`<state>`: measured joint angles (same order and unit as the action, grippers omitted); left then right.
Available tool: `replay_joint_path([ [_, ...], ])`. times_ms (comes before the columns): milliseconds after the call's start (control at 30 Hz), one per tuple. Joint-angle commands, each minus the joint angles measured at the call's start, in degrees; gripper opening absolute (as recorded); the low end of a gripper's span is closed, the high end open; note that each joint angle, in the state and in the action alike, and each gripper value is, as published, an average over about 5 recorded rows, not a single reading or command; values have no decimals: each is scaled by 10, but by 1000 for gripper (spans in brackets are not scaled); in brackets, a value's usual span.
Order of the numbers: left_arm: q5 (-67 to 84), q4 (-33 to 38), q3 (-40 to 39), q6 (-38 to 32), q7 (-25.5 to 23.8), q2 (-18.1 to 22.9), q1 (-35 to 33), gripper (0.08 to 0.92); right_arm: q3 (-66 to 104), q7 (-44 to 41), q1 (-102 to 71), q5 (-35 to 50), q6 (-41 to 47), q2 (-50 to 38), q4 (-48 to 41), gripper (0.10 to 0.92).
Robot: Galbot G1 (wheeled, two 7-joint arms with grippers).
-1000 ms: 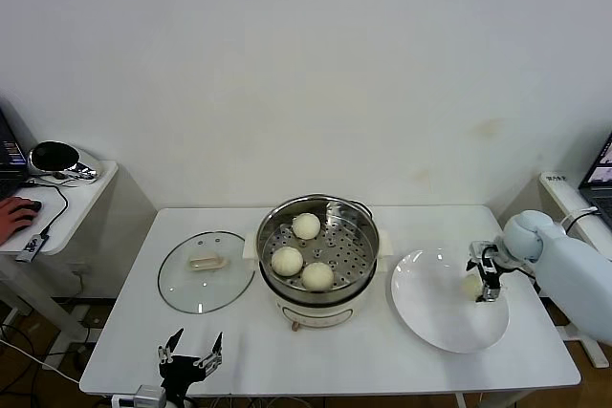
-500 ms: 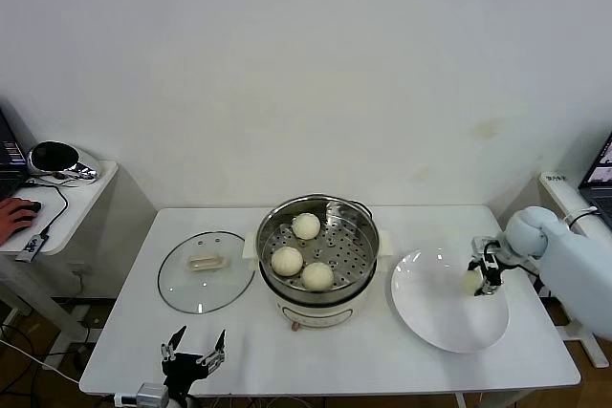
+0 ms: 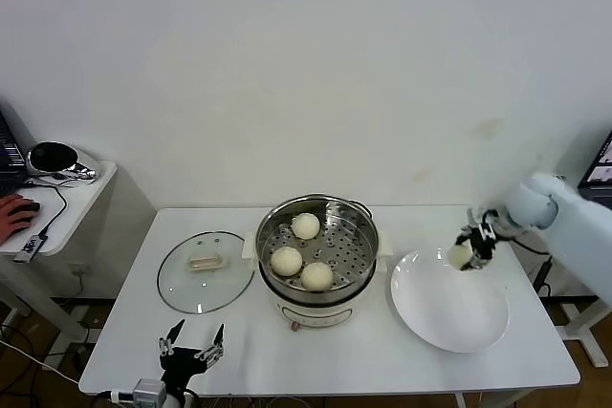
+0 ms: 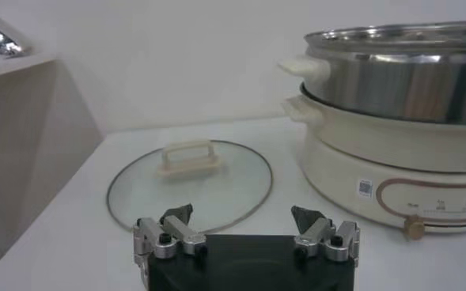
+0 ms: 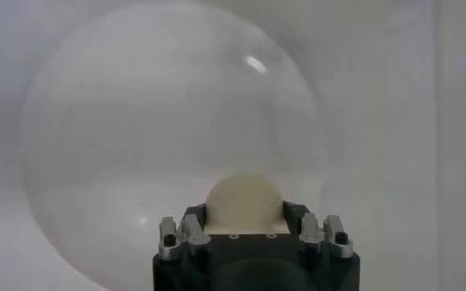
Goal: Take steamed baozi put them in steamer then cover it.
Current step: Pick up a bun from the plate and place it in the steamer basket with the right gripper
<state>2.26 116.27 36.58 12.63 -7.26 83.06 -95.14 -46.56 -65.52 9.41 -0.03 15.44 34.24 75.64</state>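
Note:
Next, I let go of the baozi, now held over the white plate's rim, with my right gripper on the free spot [image 3: 347,244] of the steamer's tray, on the side facing the white plate.
Three cream-white baozi [image 3: 305,225] [image 3: 286,261] [image 3: 317,276] lie on the perforated tray of the steel steamer [image 3: 361,239] at the table's middle. My right gripper [image 3: 470,247] holds another baozi [image 3: 461,255] [image 5: 244,202] in the air over the far right rim of the white plate [image 3: 448,317], its fingers shut on both sides of the bun. The glass cover [image 3: 203,270] [image 4: 190,182] lies flat on the table left of the steamer. My left gripper [image 3: 190,349] [image 4: 244,228] hangs open by the table's front edge, near the cover.
A side table [image 3: 57,207] with a helmet-like object, cables and a person's hand stands at the left. A laptop [image 3: 601,171] shows at the right edge. The wall runs close behind the table.
My right gripper closed on the baozi that lay on the plate and has lifted it up and slightly back, off the plate. The left arm has barely moved.

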Motion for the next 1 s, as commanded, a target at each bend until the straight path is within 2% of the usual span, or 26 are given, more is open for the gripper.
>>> replay_joint_path([
  [33, 0, 21, 5, 2, -1, -5, -3, 823, -270, -2, 330, 236, 90, 62, 81, 619],
  [233, 0, 29, 9, 2, 1, -8, -5, 823, -310, 4, 381, 317, 132, 154, 67, 619],
  [433, -3, 41, 10, -1, 7, -16, -14, 823, -319, 17, 369, 348, 161, 238, 42, 617],
  [733, 4, 53, 14, -1, 7, -10, -10, 823, -335, 23, 307, 336, 169, 318, -25, 619],
  [1000, 7, 42, 10, 0, 7, -10, -3, 823, -329, 33, 250, 302, 170, 341, -70, 619],
])
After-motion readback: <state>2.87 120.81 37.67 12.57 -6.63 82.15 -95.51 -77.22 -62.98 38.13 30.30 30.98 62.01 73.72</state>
